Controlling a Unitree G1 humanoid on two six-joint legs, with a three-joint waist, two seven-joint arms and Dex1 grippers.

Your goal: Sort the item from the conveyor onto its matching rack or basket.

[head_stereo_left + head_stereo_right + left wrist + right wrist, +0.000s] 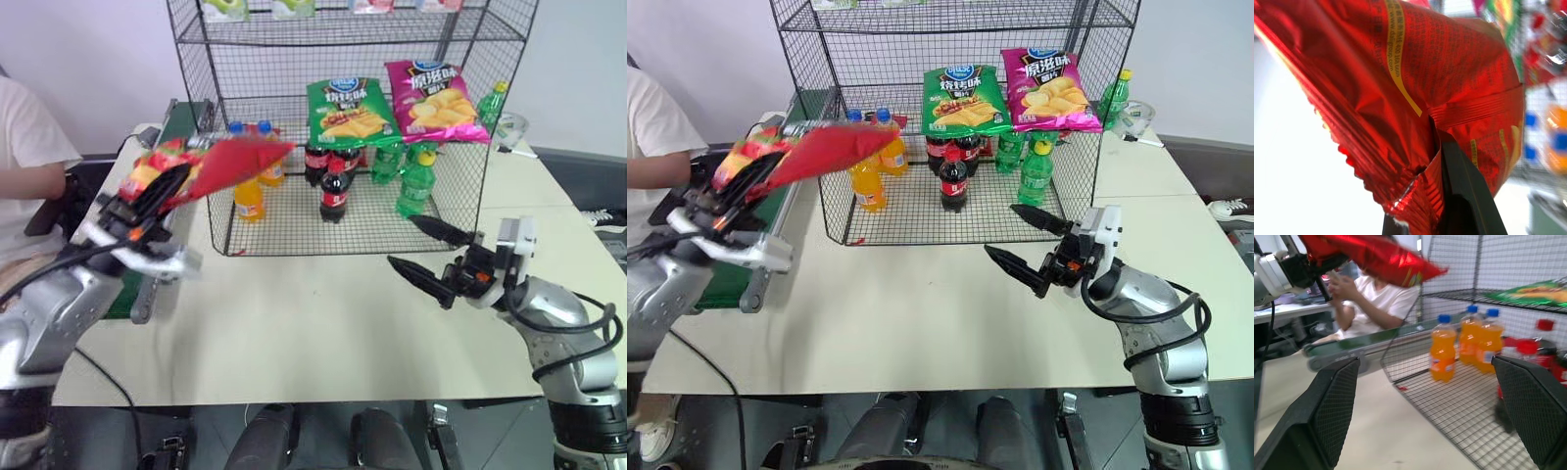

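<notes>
Next, my left gripper lets go of the red chip bag on the rack's middle level [247, 112] beside the green chip bag.
The item, a red crinkly chip bag [230, 162], hangs in the air to the left of the rack's front corner. My left gripper [147, 201] is shut on its near end, and a black finger [1464, 196] presses into the foil [1449, 73]. The dark green conveyor [186, 113] runs along the table's left side, behind and below the bag. The black wire-mesh rack [451, 186] stands at the back centre. My right gripper [402, 242] hovers open above the table in front of the rack's right corner, holding nothing; its wrist view shows its fingers [1337, 401] spread wide and the red bag [1371, 254] held high.
On the rack's middle tier lie a green chip bag [351, 110] and a magenta one [436, 98]. Orange soda [249, 201], cola [334, 191] and green bottles [416, 181] stand on its bottom tier. A person in a white shirt [24, 166] sits beyond the conveyor.
</notes>
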